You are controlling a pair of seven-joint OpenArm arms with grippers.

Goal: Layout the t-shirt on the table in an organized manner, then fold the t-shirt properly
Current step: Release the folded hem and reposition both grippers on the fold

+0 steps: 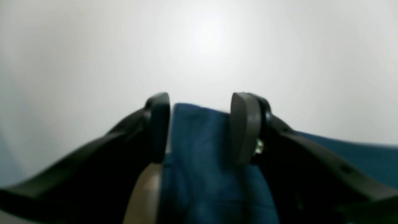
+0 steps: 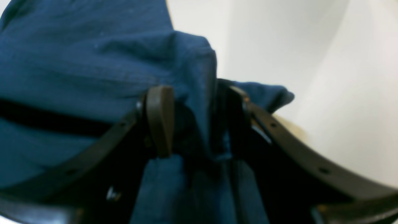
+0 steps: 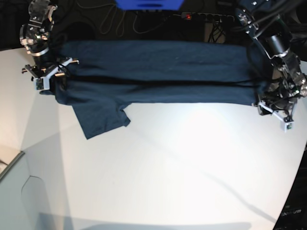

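Note:
I should pinch the cloth's far edge (image 3: 252, 103) with both grippers before lifting, as bunched cloth lies loose between my right gripper's open fingers and a corner of the cloth lies wide between my left gripper's fingers.
The dark navy t-shirt (image 3: 158, 72) lies stretched as a long band across the far side of the white table (image 3: 182, 163), with a dark crease running along its length. One sleeve (image 3: 100, 120) spreads toward me at the left. My right gripper (image 3: 48, 76) is at the band's left end. In the right wrist view that gripper (image 2: 194, 93) is open around loose, bunched t-shirt (image 2: 77, 53) cloth. My left gripper (image 3: 276, 108) is at the band's right end. In the left wrist view, t-shirt (image 1: 202, 155) fabric sits between its fingers, but the left gripper (image 1: 201, 102) isn't shut on it.
Cables, a power strip (image 3: 201, 17) and a blue object (image 3: 148, 4) lie behind the table's far edge. A pale grey corner piece (image 3: 14, 191) sits at the lower left. The table's curved edge (image 3: 292, 182) runs down the right side.

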